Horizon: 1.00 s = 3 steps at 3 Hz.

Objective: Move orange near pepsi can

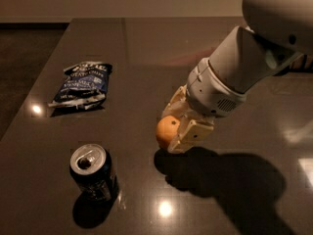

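Observation:
The robot's gripper will release the orange on the dark table (141, 158) beside the pepsi can, on the side toward the white arm. The orange is now a little above the table.
The orange (165, 130) is a small round fruit held between the cream fingers of my gripper (172, 129), a little above the dark table near its middle. The gripper is shut on it, and the white arm reaches in from the upper right. The pepsi can (92, 172) is dark blue with a silver top and stands upright at the lower left, about one can's width to the left of and below the orange.
A flat blue-and-white chip bag (82, 85) lies at the left of the dark table (146, 48). The table's left edge (34, 92) runs diagonally beside it. The arm's shadow falls on the table at the lower right.

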{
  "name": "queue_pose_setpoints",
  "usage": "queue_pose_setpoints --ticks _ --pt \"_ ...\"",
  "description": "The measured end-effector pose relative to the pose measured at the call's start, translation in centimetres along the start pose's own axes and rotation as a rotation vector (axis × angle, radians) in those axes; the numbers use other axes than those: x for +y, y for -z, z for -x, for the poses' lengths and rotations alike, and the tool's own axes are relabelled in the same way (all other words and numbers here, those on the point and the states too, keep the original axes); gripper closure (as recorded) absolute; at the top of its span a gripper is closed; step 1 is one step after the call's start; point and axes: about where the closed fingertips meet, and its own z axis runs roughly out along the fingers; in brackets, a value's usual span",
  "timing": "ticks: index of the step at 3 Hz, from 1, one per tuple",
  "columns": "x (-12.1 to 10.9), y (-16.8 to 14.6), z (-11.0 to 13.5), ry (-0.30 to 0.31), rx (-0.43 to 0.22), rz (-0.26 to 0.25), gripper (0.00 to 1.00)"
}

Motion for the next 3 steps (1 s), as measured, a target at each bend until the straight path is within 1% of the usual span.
queue_pose_setpoints --ticks 1,2,3 --pt "1.9 -0.9 1.2 0.033 -0.001 0.036 1.0" --pt "3.1 -1.7 2.3 0.048 -0.015 0.068 1.0" --pt "3.6 -2.5 3.4 0.042 -0.028 0.081 1.0"
